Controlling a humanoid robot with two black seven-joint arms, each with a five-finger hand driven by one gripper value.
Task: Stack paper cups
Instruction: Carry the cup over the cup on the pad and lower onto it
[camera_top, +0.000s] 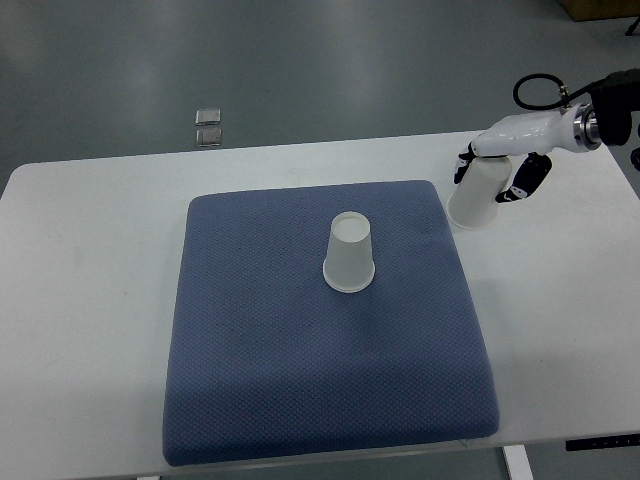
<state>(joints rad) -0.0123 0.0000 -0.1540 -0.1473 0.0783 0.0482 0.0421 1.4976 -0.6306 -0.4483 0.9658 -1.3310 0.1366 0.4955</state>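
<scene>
Next, I release my right gripper's cup over the top of the white paper cup on the blue mat (351, 222).
A white paper cup (350, 255) stands upside down near the middle of the blue mat (260, 350). A second white paper cup (476, 197), also mouth down, is at the mat's far right corner, over the white table. My right hand (497, 172) comes in from the right edge and its fingers are closed around the upper part of this cup. I cannot tell whether the cup rests on the table or is slightly lifted. The left arm is not in view.
The mat lies on a white table (80, 300). Two small shiny square things (208, 126) lie on the grey floor beyond the table's far edge. A black cable (535, 90) loops above my right wrist.
</scene>
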